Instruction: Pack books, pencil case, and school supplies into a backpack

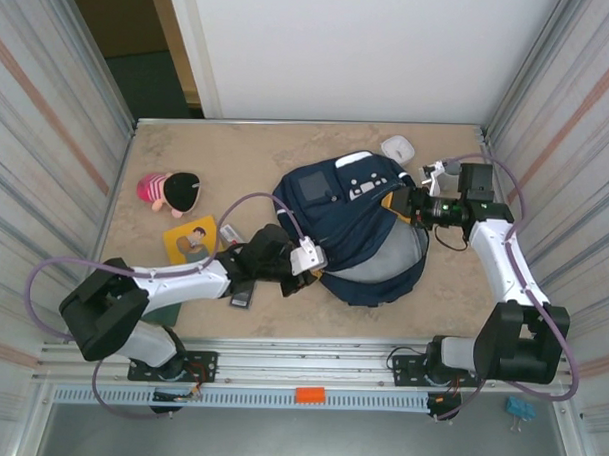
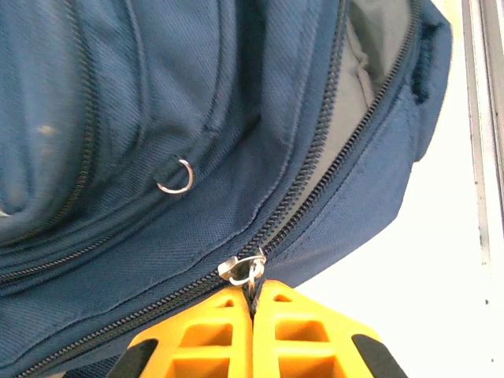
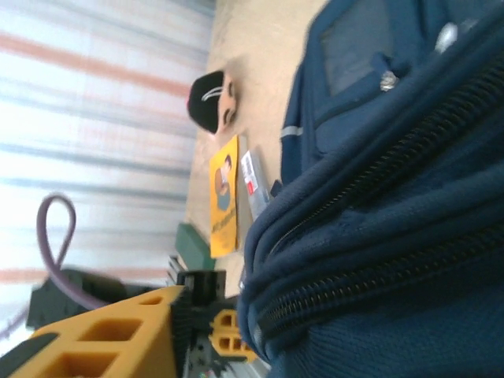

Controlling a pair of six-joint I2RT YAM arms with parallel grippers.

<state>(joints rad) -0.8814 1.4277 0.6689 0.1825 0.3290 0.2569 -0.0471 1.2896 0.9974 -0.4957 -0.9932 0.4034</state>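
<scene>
Next, my left gripper releases the zipper pull, now at the backpack's near edge, at the navy backpack's side edge point(image 1: 288, 241), the one that faces the yellow book.
The navy backpack point(image 1: 350, 215) lies in the middle of the table with its main zip partly undone and grey lining showing. My left gripper point(image 1: 316, 262) is at its near edge, shut on the zipper pull point(image 2: 250, 272), whose cord is pinched between the orange fingers point(image 2: 213, 331). My right gripper point(image 1: 403, 205) is at the backpack's right side; one finger point(image 3: 110, 339) shows, standing apart from the fabric point(image 3: 394, 236), so it is open. The yellow book point(image 1: 191, 239) lies left of the backpack, the green book point(image 3: 193, 246) nearer the left arm. A clear packet point(image 3: 253, 185) and a black rectangle point(image 1: 242, 291) lie beside them.
A small doll point(image 1: 171, 191) lies at the left. A white round device point(image 1: 397, 147) and a grey cup point(image 1: 452, 166) stand at the back right. Ribbed walls close in both sides; the table's front edge runs just before the arm bases.
</scene>
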